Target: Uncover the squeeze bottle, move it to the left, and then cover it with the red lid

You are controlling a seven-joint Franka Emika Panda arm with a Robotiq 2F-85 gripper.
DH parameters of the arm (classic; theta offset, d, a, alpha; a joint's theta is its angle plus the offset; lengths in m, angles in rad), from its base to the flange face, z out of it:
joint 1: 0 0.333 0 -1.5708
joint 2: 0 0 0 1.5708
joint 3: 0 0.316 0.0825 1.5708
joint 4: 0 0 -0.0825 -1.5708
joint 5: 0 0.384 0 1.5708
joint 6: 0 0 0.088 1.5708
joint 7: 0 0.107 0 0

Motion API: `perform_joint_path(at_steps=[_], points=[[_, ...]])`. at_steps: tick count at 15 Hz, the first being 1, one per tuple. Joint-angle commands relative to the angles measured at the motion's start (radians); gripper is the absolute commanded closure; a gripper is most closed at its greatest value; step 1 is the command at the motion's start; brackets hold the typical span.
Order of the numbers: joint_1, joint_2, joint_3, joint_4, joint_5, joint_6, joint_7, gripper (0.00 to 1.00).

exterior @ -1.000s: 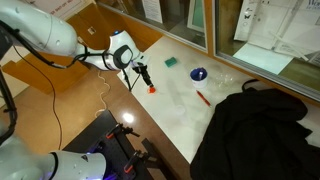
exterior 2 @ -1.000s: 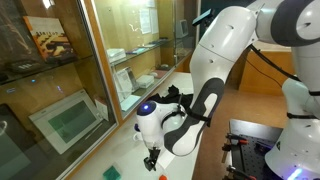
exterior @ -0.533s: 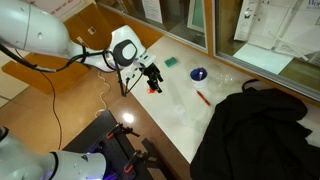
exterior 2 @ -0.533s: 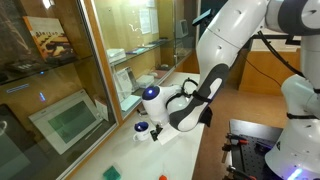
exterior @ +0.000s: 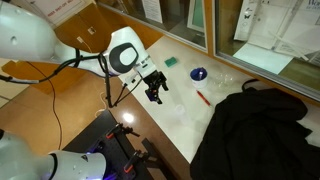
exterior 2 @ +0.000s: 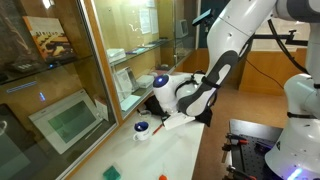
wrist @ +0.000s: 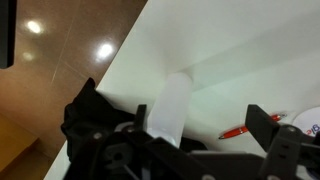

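Note:
I should next move my gripper to the upper end [exterior: 176, 104] [wrist: 167, 122] of the pale squeeze bottle, close to the white table's edge, and close it there.
In the wrist view the squeeze bottle [wrist: 172, 100] is a pale, translucent cylinder that stands beyond my gripper's fingers [wrist: 200, 118], nearer the left finger. The fingers are spread wide and the right finger is well clear of the bottle. In an exterior view the gripper [exterior: 155, 92] hangs low over the white table near its left front edge, and the bottle shows faintly there, just to the right of the gripper. The red lid shows at the bottom edge of the exterior view from the table's end. The arm hides the gripper in the exterior view from the table's end.
A white mug with a blue inside [exterior: 198, 73] [exterior 2: 142, 127] and a flat green square [exterior: 171, 61] [exterior 2: 113, 172] lie further back on the white table [exterior: 190, 115]. A red pen [exterior: 202, 97] [wrist: 243, 130] lies to the right. A black cloth [exterior: 255, 130] covers the right end.
The gripper has shifted a good way to the right over the table and turned. The red lid that showed beside it earlier is still visible from the table's end.

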Motion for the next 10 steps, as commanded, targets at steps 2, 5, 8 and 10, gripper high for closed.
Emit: perform_joint_path(at_steps=[2,5,8,10], points=[[-0.123,-0.101,0.012,-0.144,-0.011,0.235,-0.007,0.0],[-0.179,-0.116,0.007,-0.194,0.016,0.364,-0.056,0.0],[-0.223,-0.124,0.017,-0.226,0.102,0.419,-0.153,0.0],[-0.246,-0.126,0.031,-0.233,0.198,0.402,-0.244,0.0]])
